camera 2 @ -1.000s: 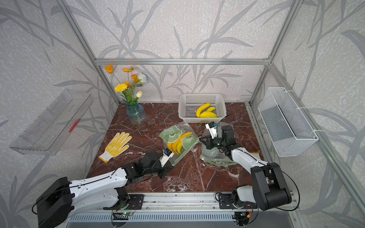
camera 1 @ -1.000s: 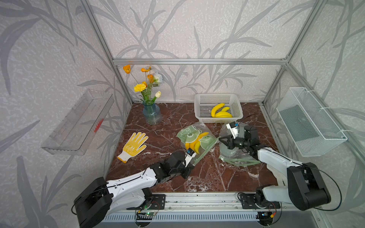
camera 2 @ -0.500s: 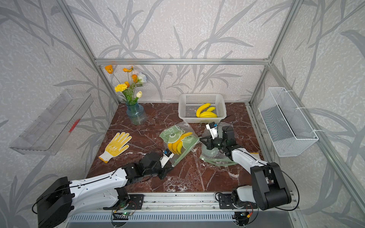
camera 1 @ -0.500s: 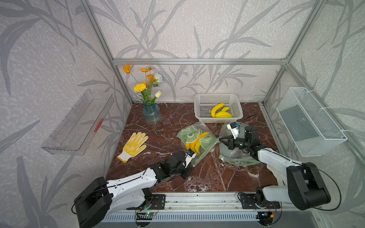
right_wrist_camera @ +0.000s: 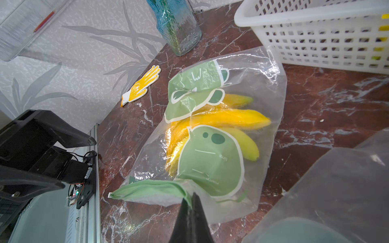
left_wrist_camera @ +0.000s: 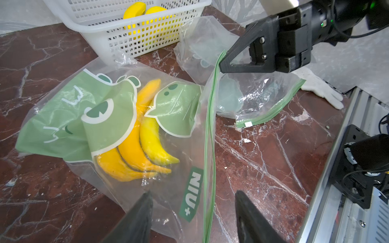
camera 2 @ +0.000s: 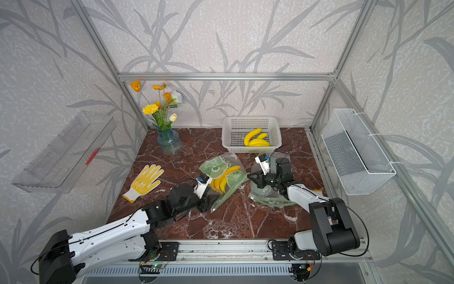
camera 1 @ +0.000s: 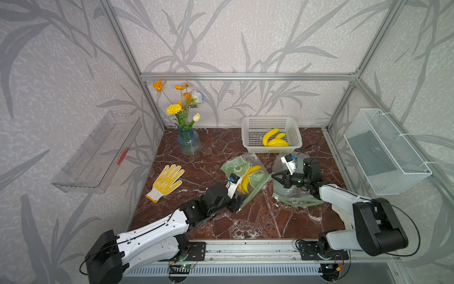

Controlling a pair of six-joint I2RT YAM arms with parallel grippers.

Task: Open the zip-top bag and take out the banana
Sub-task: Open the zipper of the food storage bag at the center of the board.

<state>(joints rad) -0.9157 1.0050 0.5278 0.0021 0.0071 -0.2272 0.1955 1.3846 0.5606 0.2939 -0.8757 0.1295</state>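
Both green zip edges run through my open left fingers, which should pinch only the zip's upper edge [left_wrist_camera: 205, 194] to part the bag's opening.
The clear zip-top bag [camera 1: 237, 169] [camera 2: 216, 169] with green cartoon prints lies mid-table, and the yellow banana bunch [camera 1: 247, 178] [left_wrist_camera: 134, 151] [right_wrist_camera: 231, 117] is inside it. Its green zip strip [left_wrist_camera: 210, 136] runs from one gripper to the other. My left gripper [camera 1: 237, 205] [camera 2: 208, 202] [left_wrist_camera: 193, 193] is open at the strip's near end, and the bag's corner lies loose between its fingers. My right gripper [camera 1: 273, 175] [camera 2: 248, 176] [right_wrist_camera: 192, 194] is shut on the strip's far end [right_wrist_camera: 183, 190] and holds it a little off the table. Beside that pinch the strip bulges.
A white basket [camera 1: 270, 120] with more bananas stands right behind the bag. A second, empty zip bag [camera 1: 294, 196] lies under my right arm. A blue vase [camera 1: 189, 143] of flowers and a yellow glove [camera 1: 167, 182] are to the left. A wire basket [camera 1: 385, 152] hangs on the right wall.
My left gripper has opened and let go of the near end of the zip strip. The right gripper keeps its pinch, and the left arm has risen while the right has barely moved.
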